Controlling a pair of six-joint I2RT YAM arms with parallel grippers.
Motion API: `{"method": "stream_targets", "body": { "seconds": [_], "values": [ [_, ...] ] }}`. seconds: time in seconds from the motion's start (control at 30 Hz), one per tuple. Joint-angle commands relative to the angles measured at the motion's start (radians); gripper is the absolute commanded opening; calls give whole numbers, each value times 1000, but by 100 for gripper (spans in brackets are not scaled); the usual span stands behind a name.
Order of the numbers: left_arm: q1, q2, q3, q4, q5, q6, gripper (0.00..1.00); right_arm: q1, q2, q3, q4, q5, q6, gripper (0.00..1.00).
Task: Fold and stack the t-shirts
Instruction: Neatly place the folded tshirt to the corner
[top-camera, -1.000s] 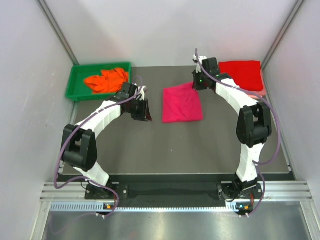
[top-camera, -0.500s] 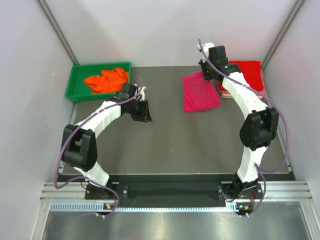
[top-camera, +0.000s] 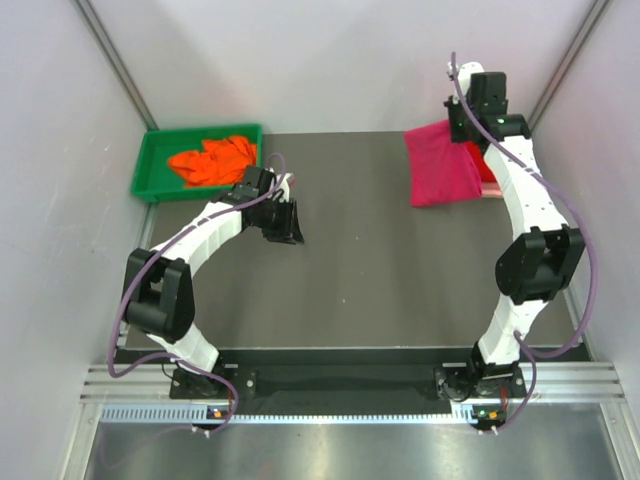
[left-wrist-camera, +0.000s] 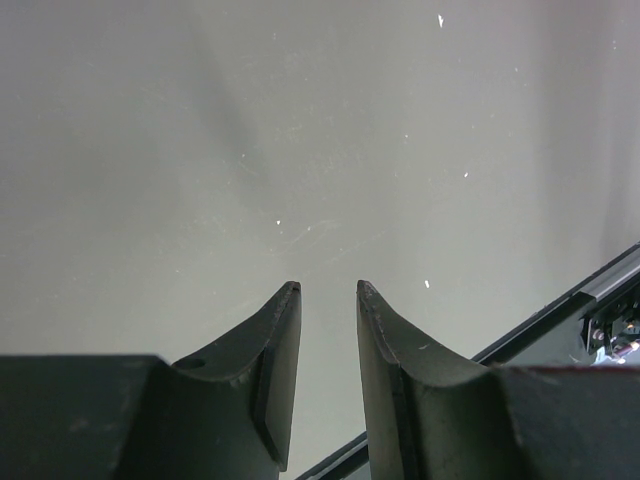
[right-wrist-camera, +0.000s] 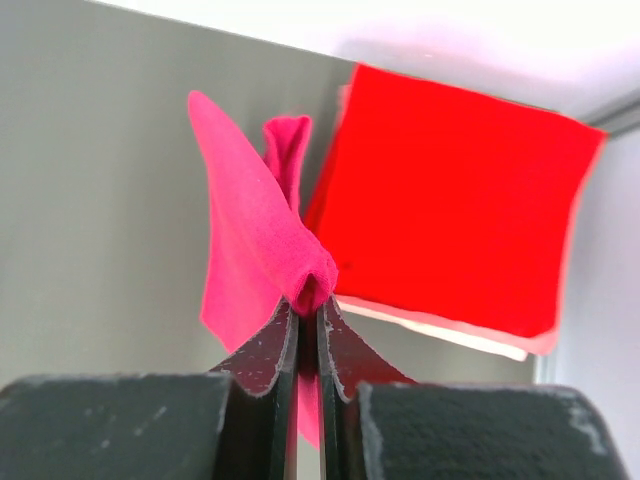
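Observation:
Next, my right gripper releases the folded magenta-pink t-shirt on top of the folded bright red t-shirt (top-camera: 483, 149) (right-wrist-camera: 450, 203).
My right gripper (top-camera: 462, 128) is shut on the folded magenta-pink t-shirt (top-camera: 440, 168) and holds it in the air at the back right; the shirt (right-wrist-camera: 255, 240) hangs from the jaws, pinched between the fingers. Under and behind it lies the folded bright red t-shirt (right-wrist-camera: 460, 200) on top of a pale pink t-shirt (right-wrist-camera: 450, 332), whose edge shows. The red shirt (top-camera: 489, 166) is mostly covered in the top view. The orange t-shirt (top-camera: 212, 160) lies crumpled in the green tray (top-camera: 150, 162). My left gripper (top-camera: 290, 222) is open and empty, well above the mat (left-wrist-camera: 320, 150).
The green tray stands at the back left corner. White walls close in the left, back and right sides. The dark mat's right edge (top-camera: 560, 270) runs beside the right arm.
My right gripper has carried the magenta-pink shirt up and to the right, from the middle of the mat to over the red shirt. The left arm has not moved.

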Motion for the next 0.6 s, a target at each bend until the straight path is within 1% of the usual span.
{"method": "stream_targets", "body": {
  "seconds": [0.0,0.13,0.4,0.53,0.57],
  "values": [
    [1,-43,-4,16,0,24,34,-50,-56,95,21,-23,-28,0],
    [1,-43,-3,14,-2,24,34,-76,-33,158,-12,-75,-55,0],
    [1,-42,5,8,-16,29,34,-111,-12,222,-12,-77,-51,0],
    [1,-39,8,7,-17,31,34,-121,21,288,-21,-92,-42,0],
    [1,-40,7,5,-17,31,34,-156,24,293,-22,-98,-40,0]
  ]
}}
